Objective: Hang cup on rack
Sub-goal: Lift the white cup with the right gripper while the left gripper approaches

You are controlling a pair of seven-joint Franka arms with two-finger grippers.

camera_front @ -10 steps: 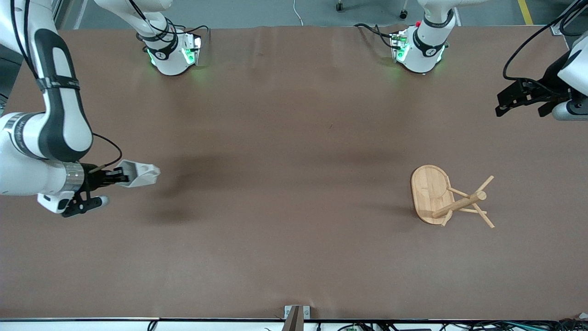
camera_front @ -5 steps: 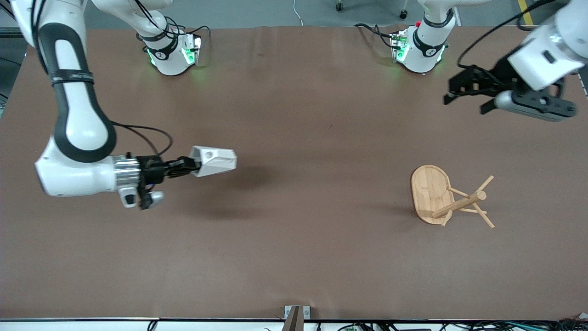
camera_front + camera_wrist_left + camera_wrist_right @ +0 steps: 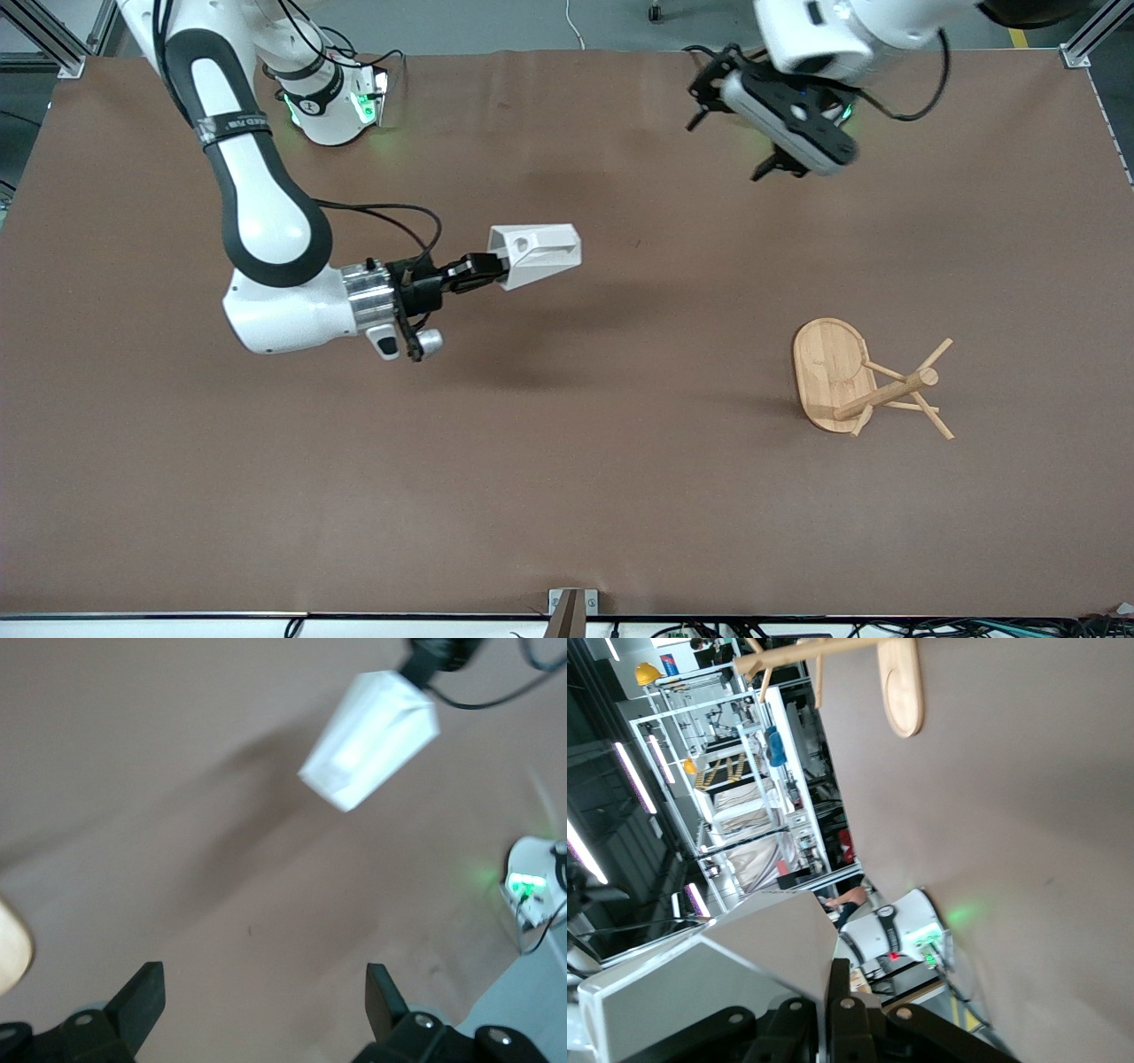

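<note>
The robot's left gripper should close on the loose end [image 3: 564, 248] [image 3: 344, 777] of the white faceted cup, opposite the handle end that the right gripper holds.
My right gripper [image 3: 485, 268] is shut on the handle end of the white faceted cup [image 3: 537, 252] and holds it on its side in the air over the middle of the table. The cup fills only the lower left of the right wrist view [image 3: 718, 970]. The bamboo rack [image 3: 864, 381] stands on its oval base toward the left arm's end, nearer the front camera. Its base also shows in the right wrist view [image 3: 901, 687]. My left gripper [image 3: 726, 133] is open and empty, in the air over the table near its own base. The left wrist view shows the cup [image 3: 372, 735].
The brown table [image 3: 567, 461] holds only the rack. The two arm bases with green lights [image 3: 332, 106] stand along its edge farthest from the front camera. A metal bracket [image 3: 571, 607] sits at the nearest edge.
My right arm has carried the cup from its own end of the table toward the middle. My left arm has swung in from the table's edge to over the area near its base.
</note>
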